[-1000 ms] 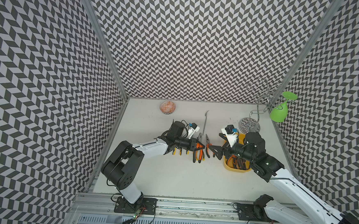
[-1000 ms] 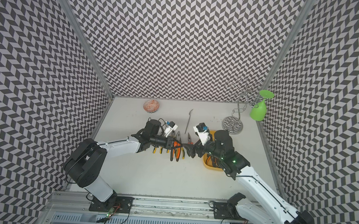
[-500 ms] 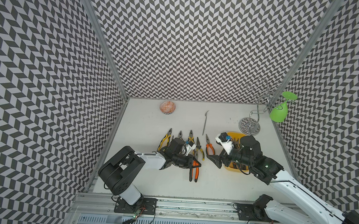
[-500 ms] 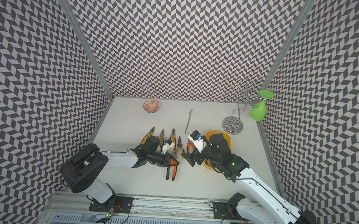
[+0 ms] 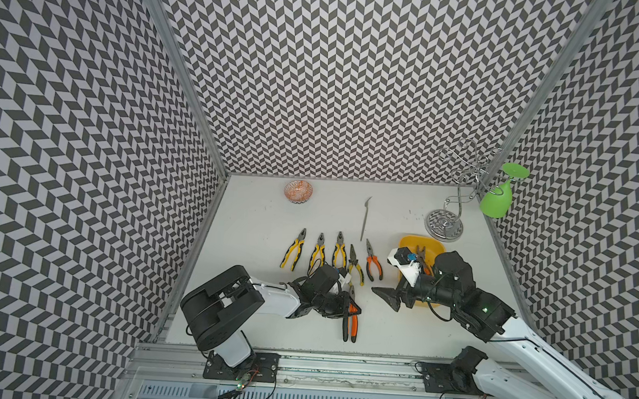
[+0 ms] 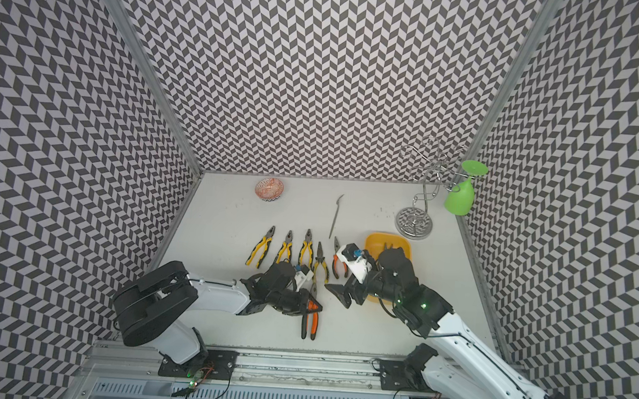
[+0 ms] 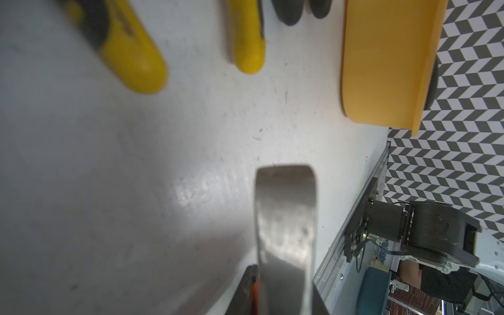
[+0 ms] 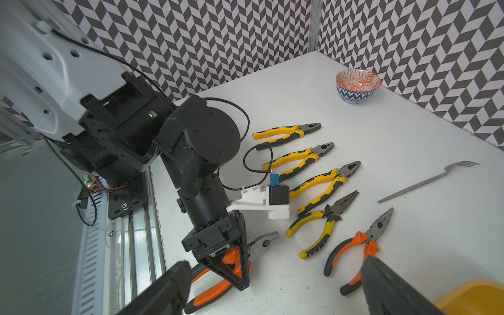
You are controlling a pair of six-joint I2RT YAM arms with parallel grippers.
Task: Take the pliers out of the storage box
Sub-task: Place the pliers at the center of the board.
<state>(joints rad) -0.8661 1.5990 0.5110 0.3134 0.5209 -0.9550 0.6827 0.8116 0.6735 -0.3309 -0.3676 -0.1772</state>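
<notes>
I will next reach my right gripper into the yellow storage box and grip one orange-and-black handle (image 5: pixel 426 268) of the long-nosed pliers.
My left gripper (image 5: pixel 346 309) is shut on orange-and-black pliers (image 5: pixel 352 326) near the table's front, handles pointing to the front edge. The right wrist view shows the left gripper (image 8: pixel 234 261) clamped at the joint of those pliers (image 8: pixel 215 289). Their grey nose (image 7: pixel 286 231) juts into the lower middle of the left wrist view. Several more pliers (image 5: pixel 339 253) lie in a row mid-table. The yellow storage box (image 5: pixel 438 247) sits to the right and holds at least one more pair of pliers (image 5: pixel 421 252). My right gripper (image 5: pixel 389 299) hangs open and empty, just left of the box.
An orange patterned bowl (image 5: pixel 298 191) stands at the back left. A grey fork (image 5: pixel 365 218) lies behind the row. A chrome glass stand (image 5: pixel 445 223) with a green glass (image 5: pixel 496 203) occupies the back right corner. The metal rail (image 5: pixel 338 361) borders the front edge.
My left gripper has carried the orange pliers from the middle of the table toward the front edge and lowered them. My right gripper has moved toward the front edge just left of the box, staying open.
</notes>
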